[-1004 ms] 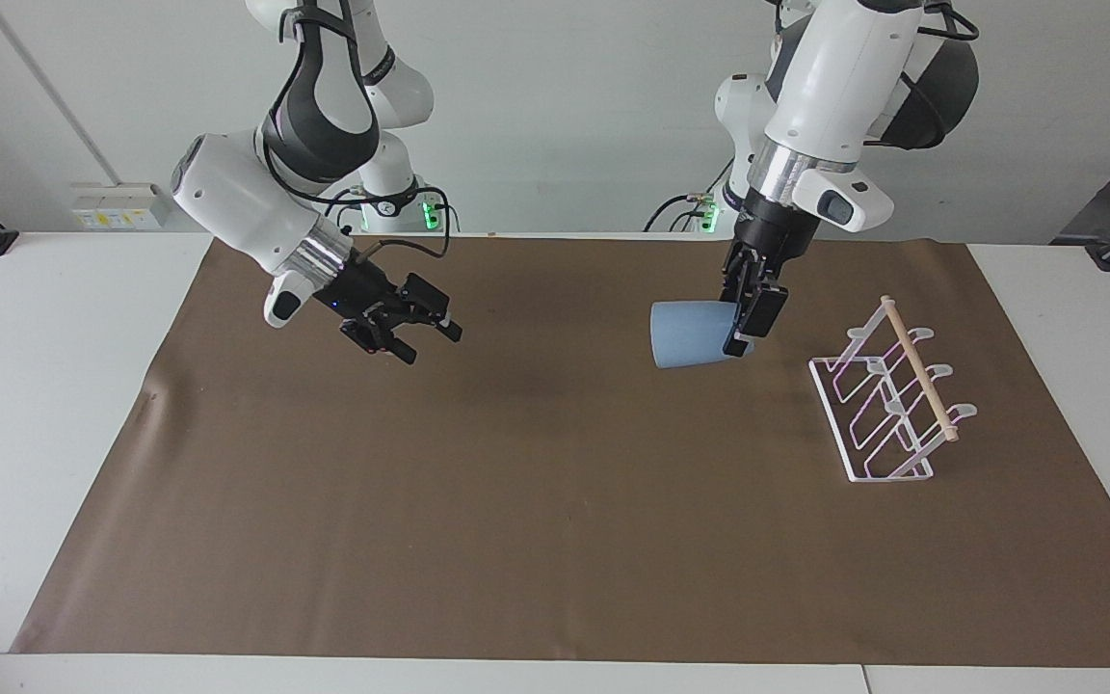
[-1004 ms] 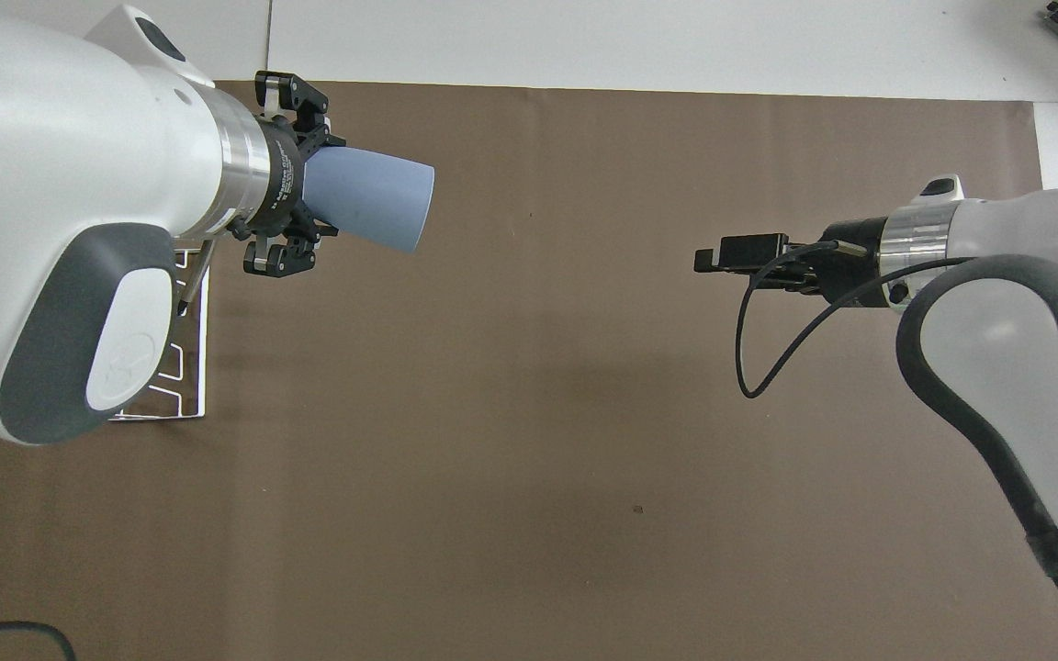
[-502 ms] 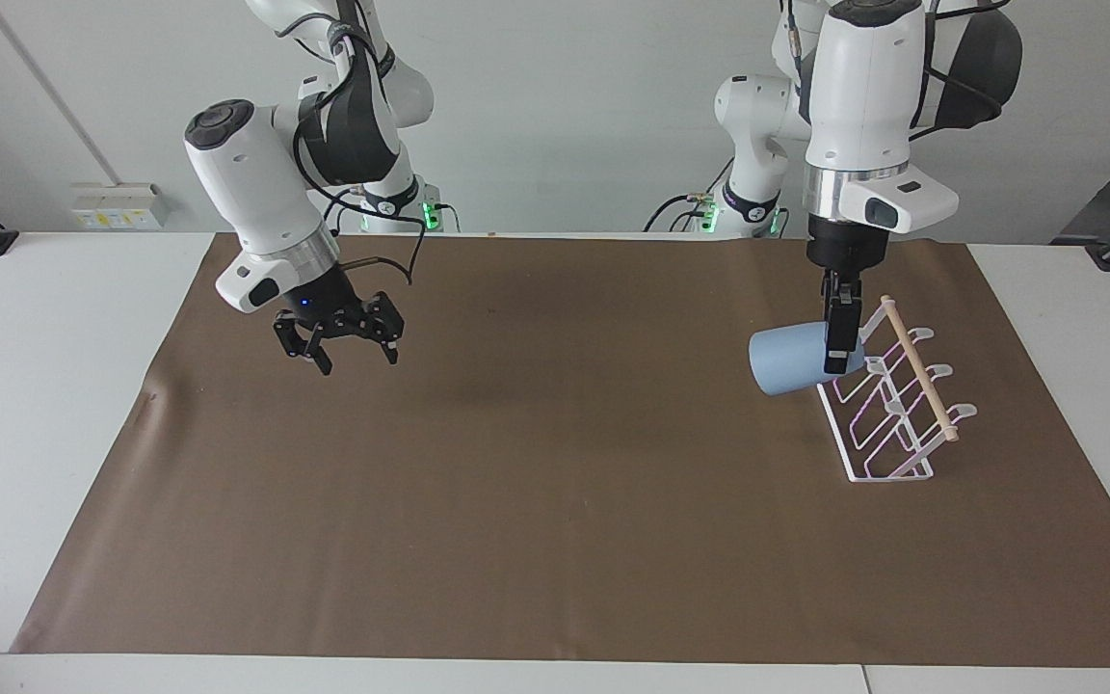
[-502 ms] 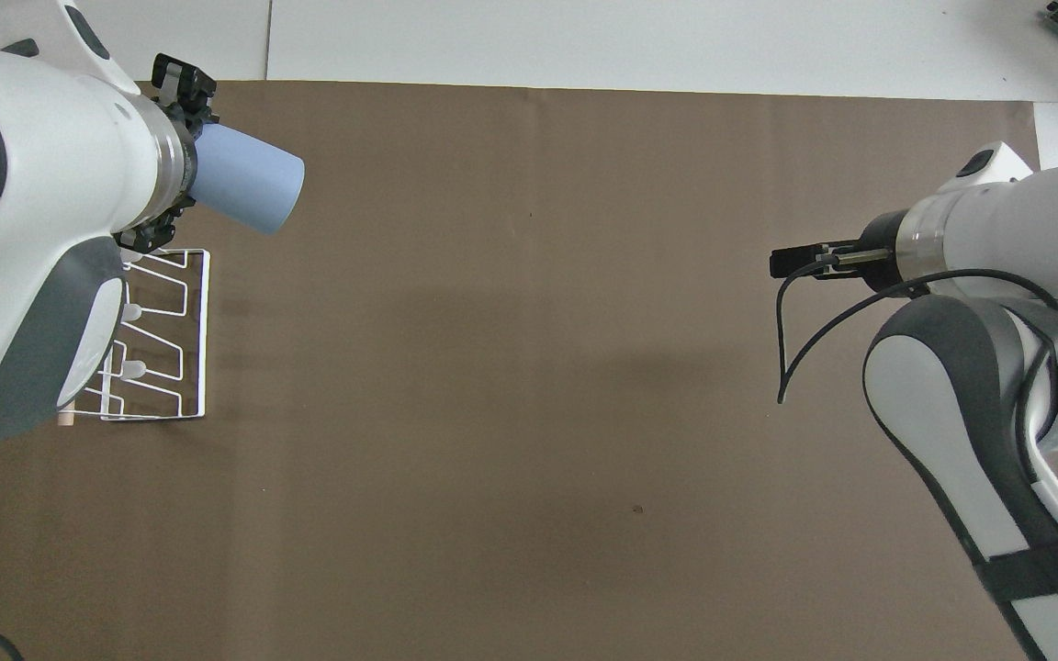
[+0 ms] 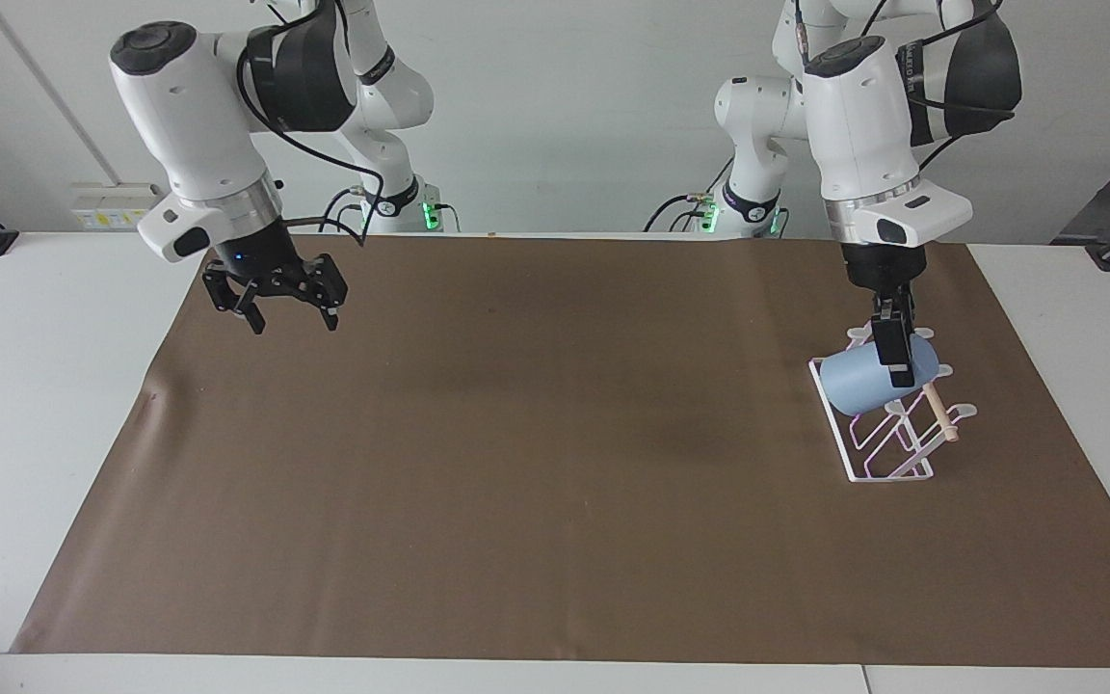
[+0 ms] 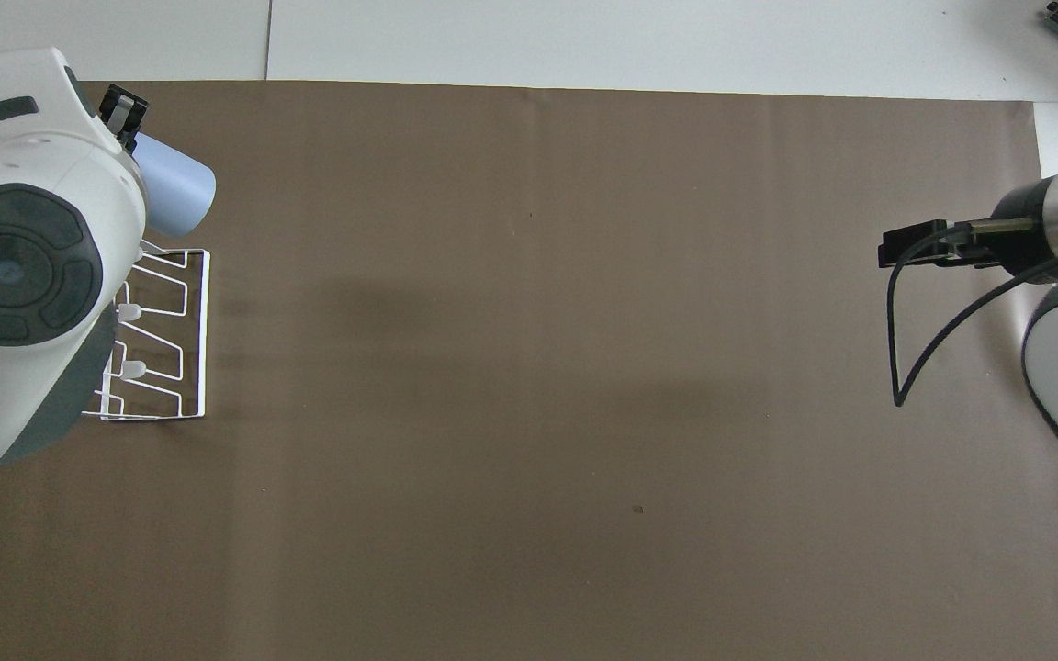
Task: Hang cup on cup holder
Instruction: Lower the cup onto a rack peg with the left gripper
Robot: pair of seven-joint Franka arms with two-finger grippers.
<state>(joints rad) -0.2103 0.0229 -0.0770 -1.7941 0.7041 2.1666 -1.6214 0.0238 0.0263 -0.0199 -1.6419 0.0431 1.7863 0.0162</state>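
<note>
Next, my left gripper releases the light blue cup that I have, leaving it on the white wire cup holder's farthest end peg [image 6: 165,274].
The light blue cup [image 5: 854,382] [image 6: 178,189] hangs tilted on its side, with my left gripper [image 5: 898,372] shut on it. It is over the white wire cup holder [image 5: 887,461] [image 6: 187,353], with its prongs and the wooden dowel [image 5: 937,411]. Whether the cup touches a prong I cannot tell. In the overhead view the left arm's wrist hides most of the gripper and part of the rack. My right gripper [image 5: 289,318] [image 6: 907,250] is open and holds nothing, up over the mat at the right arm's end of the table.
A brown mat [image 5: 536,501] covers most of the white table [image 5: 44,405]. The cup holder stands on the mat toward the left arm's end. Nothing else lies on the mat.
My left gripper has carried the cup sideways from over the mat's middle to over the cup holder and lowered it. The right arm has drawn back toward its own end and risen, still open.
</note>
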